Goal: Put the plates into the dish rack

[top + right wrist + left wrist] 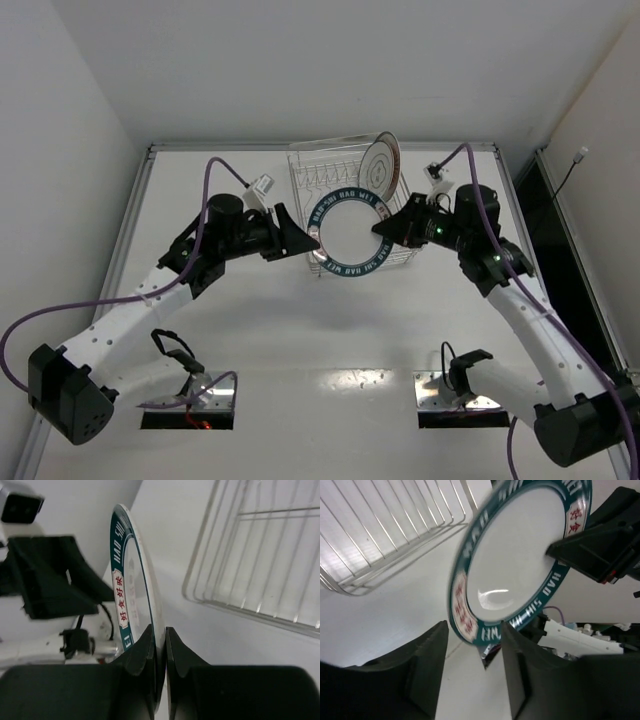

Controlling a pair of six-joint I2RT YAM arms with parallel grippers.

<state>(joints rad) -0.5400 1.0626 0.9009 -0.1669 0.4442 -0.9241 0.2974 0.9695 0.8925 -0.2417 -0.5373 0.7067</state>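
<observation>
My right gripper needs to release the teal-rimmed plate upright in the dish rack slot (367, 173) next to the dark-ringed plate.
The teal-rimmed plate (350, 232) is held on edge above the table, just in front of the dish rack (330, 165). My right gripper (385, 228) is shut on its right rim; in the right wrist view the fingers pinch the plate's (127, 590) edge at the gripper (160, 630). My left gripper (305, 242) is open at the plate's left rim, and in the left wrist view the rim (470, 625) sits just beyond the fingertip gap (473, 628). A dark-ringed plate (380, 160) stands in the rack's back right. The orange sunburst plate is mostly hidden behind the dark-ringed plate.
The rack's wire front edge lies close behind the held plate (385, 535) (250, 555). Two metal base plates (190, 400) (455, 397) sit at the near edge. White walls bound the table left and right. Purple cables trail from both arms.
</observation>
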